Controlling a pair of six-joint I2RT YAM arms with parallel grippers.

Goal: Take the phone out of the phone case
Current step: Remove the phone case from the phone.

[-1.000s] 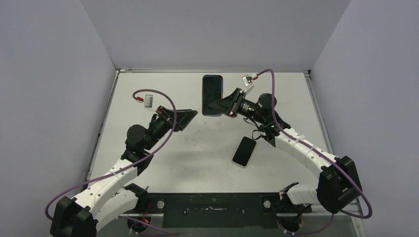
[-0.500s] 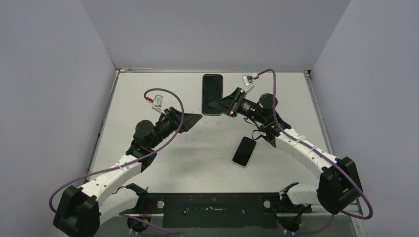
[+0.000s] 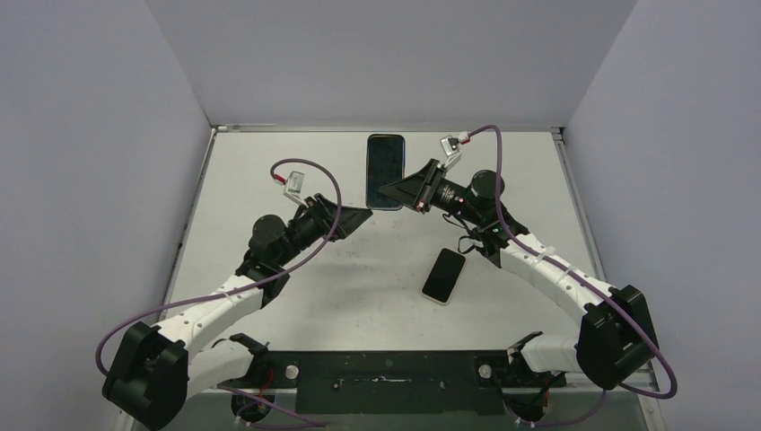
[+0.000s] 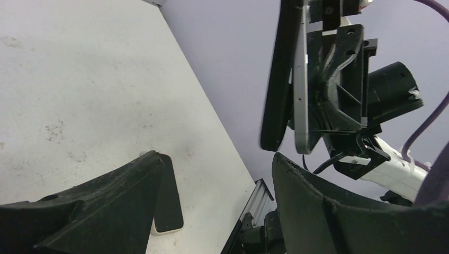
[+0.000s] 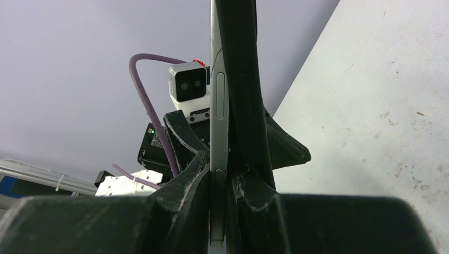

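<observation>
The phone case gapes away from the phone at the phone's lower end, so the left gripper will move up, grip the phone case alone (image 4: pixel 275 127) and pull it off.
The phone (image 3: pixel 386 171), a dark slab with a silver edge (image 5: pixel 218 121), sits in a black phone case (image 5: pixel 244 95) and is held up above the table's far middle. My right gripper (image 3: pixel 406 191) is shut on its lower end, jaws pinching the phone alone, with the case outside them (image 5: pixel 225 174). In the left wrist view it stands edge-on, silver phone (image 4: pixel 301 84) beside black case (image 4: pixel 276 79), the two slightly apart at the lower end. My left gripper (image 3: pixel 357 217) is open and empty (image 4: pixel 217 180), just left of and below the held phone, not touching it.
A second handset with a white rim (image 3: pixel 443 276) lies flat on the table (image 3: pixel 269 171) under the right arm, also seen past the left finger (image 4: pixel 168 209). Grey walls close in the table on three sides. A black rail (image 3: pixel 386 368) runs along the near edge.
The left arm has swung right and forward, bringing its open gripper close to the held phone. The right arm and the phone have not moved.
</observation>
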